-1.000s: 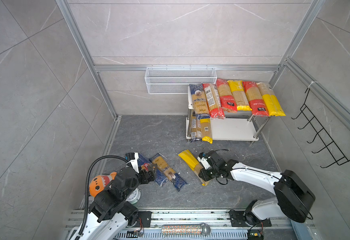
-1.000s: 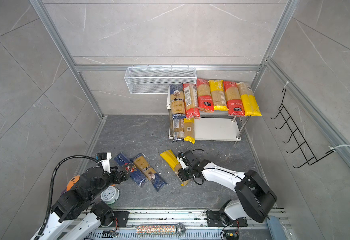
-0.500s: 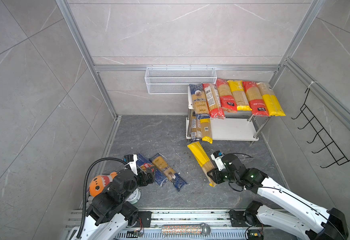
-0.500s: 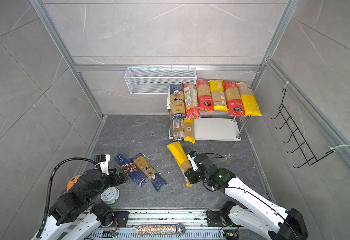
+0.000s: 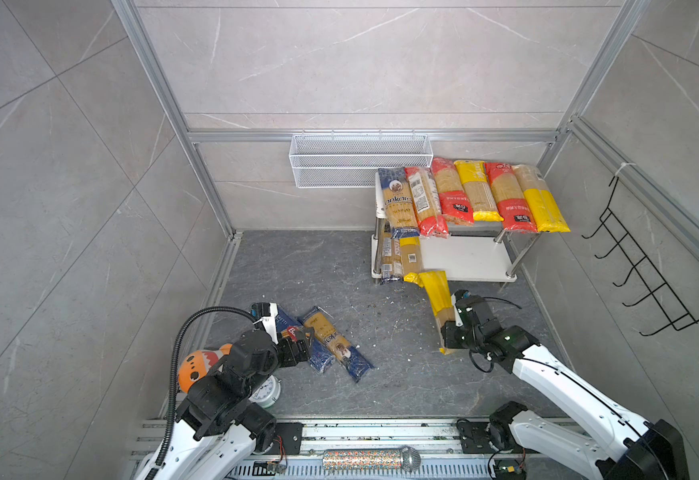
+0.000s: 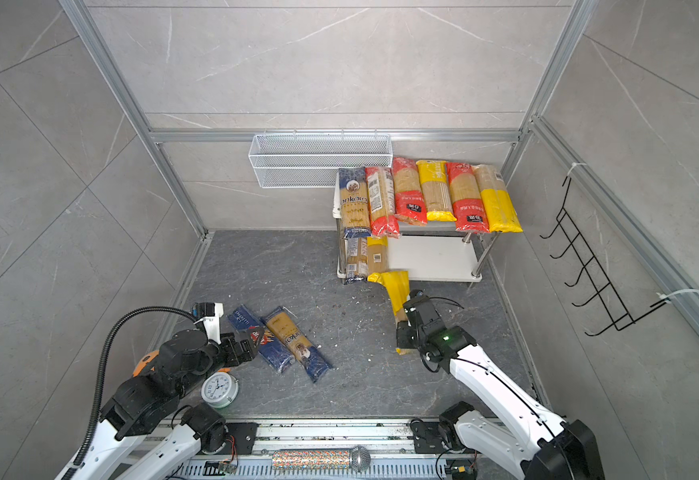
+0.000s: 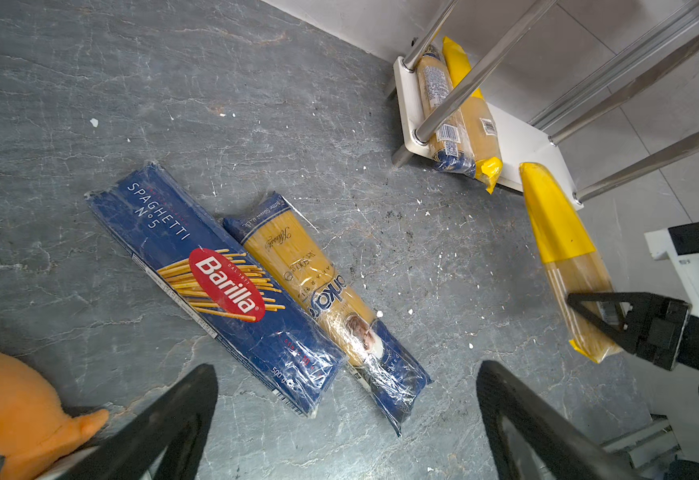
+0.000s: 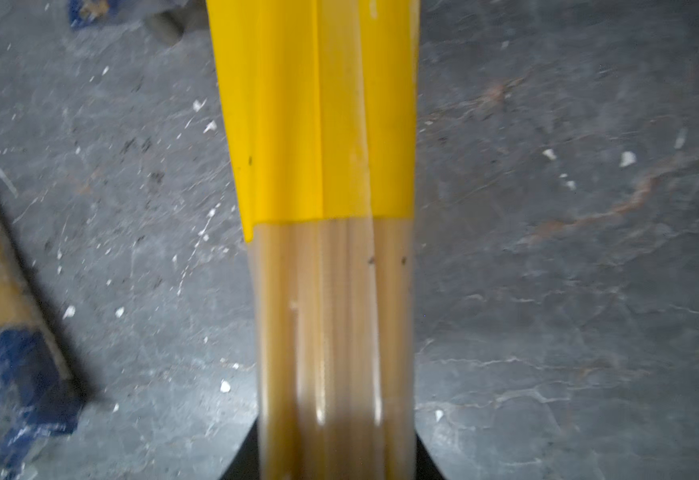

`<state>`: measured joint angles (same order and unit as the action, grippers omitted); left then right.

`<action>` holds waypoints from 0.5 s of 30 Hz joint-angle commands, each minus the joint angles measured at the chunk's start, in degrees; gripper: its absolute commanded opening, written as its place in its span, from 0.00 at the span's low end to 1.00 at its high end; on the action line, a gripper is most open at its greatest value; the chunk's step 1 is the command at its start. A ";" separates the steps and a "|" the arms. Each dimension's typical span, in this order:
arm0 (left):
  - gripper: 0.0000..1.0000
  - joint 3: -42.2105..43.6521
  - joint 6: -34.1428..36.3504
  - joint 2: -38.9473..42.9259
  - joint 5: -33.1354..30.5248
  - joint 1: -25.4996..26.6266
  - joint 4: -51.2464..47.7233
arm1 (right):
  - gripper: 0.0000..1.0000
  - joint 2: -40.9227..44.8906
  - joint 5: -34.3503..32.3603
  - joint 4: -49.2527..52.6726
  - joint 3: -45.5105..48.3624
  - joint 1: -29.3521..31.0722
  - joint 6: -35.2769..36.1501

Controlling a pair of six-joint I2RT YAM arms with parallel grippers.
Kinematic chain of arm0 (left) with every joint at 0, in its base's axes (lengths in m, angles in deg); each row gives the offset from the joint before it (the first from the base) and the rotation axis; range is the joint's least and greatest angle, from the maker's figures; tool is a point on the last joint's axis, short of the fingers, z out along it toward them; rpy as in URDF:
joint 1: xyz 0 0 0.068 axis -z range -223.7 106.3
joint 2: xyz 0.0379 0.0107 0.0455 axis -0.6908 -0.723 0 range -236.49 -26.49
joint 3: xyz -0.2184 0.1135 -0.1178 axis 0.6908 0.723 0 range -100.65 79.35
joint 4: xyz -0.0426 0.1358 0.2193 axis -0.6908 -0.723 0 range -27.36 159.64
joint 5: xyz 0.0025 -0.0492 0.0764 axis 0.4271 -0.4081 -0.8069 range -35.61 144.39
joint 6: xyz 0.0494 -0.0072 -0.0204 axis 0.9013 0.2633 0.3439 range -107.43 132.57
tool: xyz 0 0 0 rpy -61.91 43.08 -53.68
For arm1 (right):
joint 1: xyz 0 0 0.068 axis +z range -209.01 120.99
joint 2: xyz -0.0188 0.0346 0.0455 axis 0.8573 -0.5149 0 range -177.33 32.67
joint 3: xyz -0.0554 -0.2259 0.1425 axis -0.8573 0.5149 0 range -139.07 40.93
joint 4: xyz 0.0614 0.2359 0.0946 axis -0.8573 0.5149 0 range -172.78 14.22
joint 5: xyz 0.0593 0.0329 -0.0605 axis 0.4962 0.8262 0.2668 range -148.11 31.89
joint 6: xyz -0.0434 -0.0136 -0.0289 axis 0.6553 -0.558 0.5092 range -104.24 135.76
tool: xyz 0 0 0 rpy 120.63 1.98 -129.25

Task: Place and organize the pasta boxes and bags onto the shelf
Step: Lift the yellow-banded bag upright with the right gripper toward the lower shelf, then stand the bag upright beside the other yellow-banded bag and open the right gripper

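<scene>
Next, I set the yellow-ended pasta bag on the lower board [image 5: 430, 258] beside its packs, using my right gripper. The bag is now held above the floor.
My right gripper [image 5: 448, 330] is shut on a yellow-ended pasta bag [image 5: 438, 297], gripping its clear end above the floor. The bag's yellow end points at the front edge of the shelf [image 5: 466, 257], beside two packs on the lower board's left. In the right wrist view the bag [image 8: 331, 166] runs straight out between the jaws. Several red, yellow and blue packs fill the top board. A dark blue Barilla box [image 7: 214, 282] and a blue-ended bag [image 7: 322, 291] lie side by side on the floor. My left gripper [image 7: 345, 370] hovers open just short of their near ends.
A white mesh basket [image 5: 360, 160] hangs on the back wall left of the shelf. A black hook rack [image 5: 638, 274] is on the right wall. An orange plush toy [image 5: 198, 365] and a small clock [image 5: 266, 392] sit by my left arm. A microphone [image 5: 370, 459] lies on the front rail.
My right arm has carried the yellow-ended bag from mid-floor back and to the right, swinging it to point at the shelf's lower board. The left gripper has barely shifted.
</scene>
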<state>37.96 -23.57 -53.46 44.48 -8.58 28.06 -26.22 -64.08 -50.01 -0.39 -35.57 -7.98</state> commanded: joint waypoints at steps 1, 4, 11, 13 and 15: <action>1.00 -2.73 1.89 -0.99 -0.35 -0.13 1.65 | 0.00 -3.21 0.23 -10.21 -7.04 -3.53 3.51; 1.00 -2.34 2.69 -2.77 -0.88 -0.06 3.09 | 0.00 -9.97 -0.26 -12.24 -11.47 -5.08 5.37; 1.00 -2.45 5.45 -8.95 -1.11 -0.11 6.63 | 0.00 -26.07 -1.09 -18.00 -22.02 -7.52 7.46; 1.00 -2.81 6.35 -10.47 -1.27 -0.07 7.11 | 0.00 -30.16 -1.23 -19.91 -24.71 -8.32 8.16; 1.00 -3.08 6.93 -11.39 -1.51 -0.12 7.67 | 0.00 -33.45 -0.88 -21.59 -26.86 -8.87 8.75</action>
<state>37.55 -19.51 -64.14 43.98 -8.60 32.62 -58.11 -63.71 -62.03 -22.25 -43.72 -1.43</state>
